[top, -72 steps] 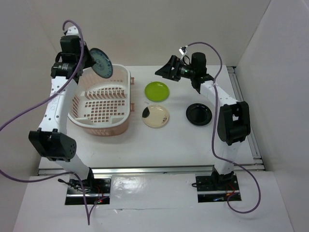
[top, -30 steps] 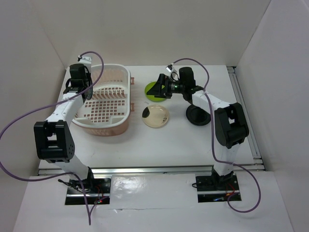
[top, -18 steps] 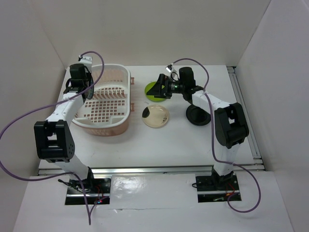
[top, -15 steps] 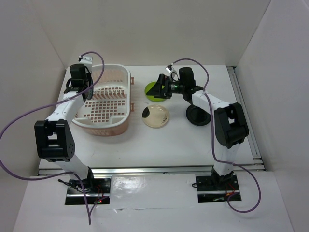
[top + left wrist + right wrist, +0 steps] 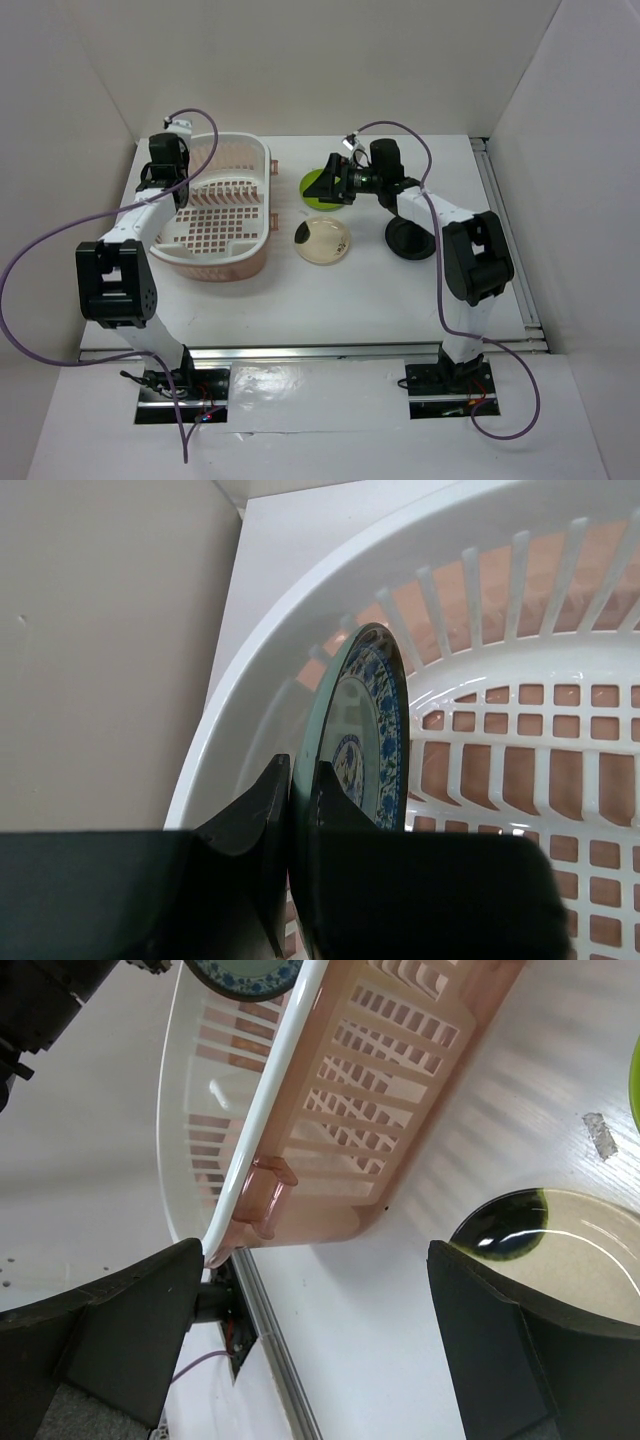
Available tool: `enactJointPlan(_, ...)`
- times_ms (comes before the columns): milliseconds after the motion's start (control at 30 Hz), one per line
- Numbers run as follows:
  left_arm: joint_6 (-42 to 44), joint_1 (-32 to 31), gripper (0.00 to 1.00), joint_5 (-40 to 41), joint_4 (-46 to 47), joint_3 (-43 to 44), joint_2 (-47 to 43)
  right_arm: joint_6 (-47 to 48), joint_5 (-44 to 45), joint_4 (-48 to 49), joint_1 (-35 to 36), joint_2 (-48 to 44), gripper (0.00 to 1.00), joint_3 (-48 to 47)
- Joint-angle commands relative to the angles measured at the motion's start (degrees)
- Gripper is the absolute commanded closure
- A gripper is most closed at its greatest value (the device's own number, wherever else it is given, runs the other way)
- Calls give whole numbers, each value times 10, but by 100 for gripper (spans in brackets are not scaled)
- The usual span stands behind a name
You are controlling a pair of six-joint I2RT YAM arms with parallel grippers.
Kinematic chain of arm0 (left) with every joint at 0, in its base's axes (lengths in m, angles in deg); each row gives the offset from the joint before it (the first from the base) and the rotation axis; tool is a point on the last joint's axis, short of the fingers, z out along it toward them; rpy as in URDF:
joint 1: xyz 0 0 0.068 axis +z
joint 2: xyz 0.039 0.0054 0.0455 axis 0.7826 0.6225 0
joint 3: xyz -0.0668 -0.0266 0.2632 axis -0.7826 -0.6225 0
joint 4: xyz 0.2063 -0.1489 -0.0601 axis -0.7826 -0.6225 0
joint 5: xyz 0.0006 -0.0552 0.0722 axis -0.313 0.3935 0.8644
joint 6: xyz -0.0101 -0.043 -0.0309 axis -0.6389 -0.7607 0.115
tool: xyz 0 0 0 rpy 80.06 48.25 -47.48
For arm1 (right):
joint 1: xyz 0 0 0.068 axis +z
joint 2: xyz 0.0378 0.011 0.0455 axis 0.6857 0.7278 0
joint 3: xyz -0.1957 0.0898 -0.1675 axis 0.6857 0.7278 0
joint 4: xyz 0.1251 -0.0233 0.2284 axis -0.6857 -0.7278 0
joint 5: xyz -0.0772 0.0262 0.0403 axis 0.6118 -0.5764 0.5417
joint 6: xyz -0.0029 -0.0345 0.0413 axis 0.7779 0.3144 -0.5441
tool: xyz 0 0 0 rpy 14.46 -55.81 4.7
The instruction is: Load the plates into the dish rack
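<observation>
My left gripper is going to release the blue-grey patterned plate, now on edge inside the rack, against the wall-side end of the dish rack's row of wires (image 5: 189, 190) (image 5: 378, 775).
My left gripper (image 5: 295, 772) is shut on the rim of the blue-grey patterned plate (image 5: 368, 725), which stands on edge inside the far left end of the pale pink dish rack (image 5: 248, 255). The plate also shows in the right wrist view (image 5: 240, 974). My right gripper (image 5: 323, 185) is open and empty, low over the lime green plate (image 5: 318, 204), which it partly hides. The cream plate with a dark blotch (image 5: 323, 241) lies in front of it and shows beside the right finger (image 5: 560, 1250). The black plate (image 5: 405, 243) lies partly under the right arm.
The rack's white grid insert (image 5: 520, 770) fills the space to the right of the held plate. The rack's side handle (image 5: 262, 1192) faces the right gripper. White walls enclose the table on three sides.
Since 2.4 s ago the left arm lowered the blue plate from above the rack into it, and the right gripper dropped over the green plate. Almost nothing moved in the last second.
</observation>
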Motion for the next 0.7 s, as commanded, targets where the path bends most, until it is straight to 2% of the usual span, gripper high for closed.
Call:
enactJointPlan(0, 17, 0, 100, 13, 47, 37, 6, 5, -13, 26, 4, 13, 0, -23)
enactJointPlan(667, 29, 0, 100, -30, 47, 30, 17, -1, -24, 26, 4, 34, 0, -38)
